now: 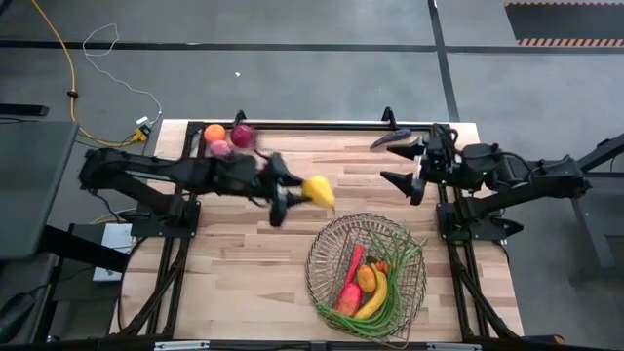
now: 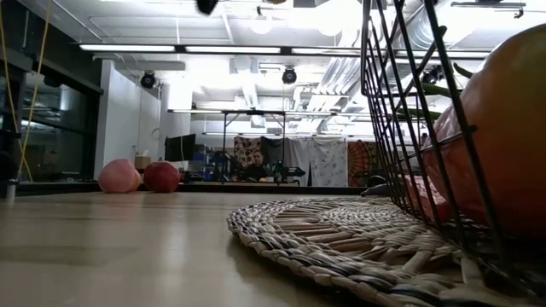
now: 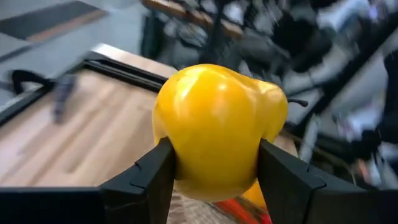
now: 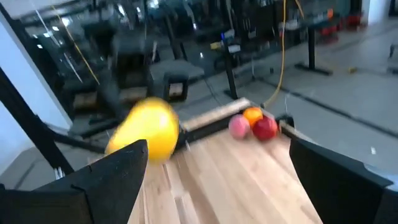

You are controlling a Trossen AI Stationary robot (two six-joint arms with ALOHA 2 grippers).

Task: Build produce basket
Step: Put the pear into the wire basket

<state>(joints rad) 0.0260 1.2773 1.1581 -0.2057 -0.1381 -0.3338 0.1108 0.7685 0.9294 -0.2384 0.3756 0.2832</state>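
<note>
The robot's left gripper should release the yellow pear in the wire basket (image 1: 359,276) (image 3: 251,198), between the red chilli and the banana.
My left gripper (image 1: 300,192) is shut on a yellow pear (image 1: 319,191) over the middle of the table, just far-left of the basket (image 1: 314,255). The wire basket stands on a woven mat (image 2: 324,230) at the near right and holds a banana (image 1: 373,303), a red chilli (image 1: 354,263), green beans (image 1: 398,261) and other produce. An orange (image 1: 214,132), a peach (image 1: 220,148) and an apple (image 1: 242,135) lie on the table at the far left. An eggplant (image 1: 390,139) lies at the far edge. My right gripper (image 1: 402,164) hovers open beside it. My left gripper pinches the pear's wide body (image 3: 186,155) between its two fingers (image 3: 155,177), one on each opposite side. The fingers come nearly level from the table's left. The pear is lifted clear of the table.
A black frame rail (image 1: 322,125) runs along the table's far edge. Bare wood lies between the three fruits at the far left and the basket. The room behind holds benches and gear.
</note>
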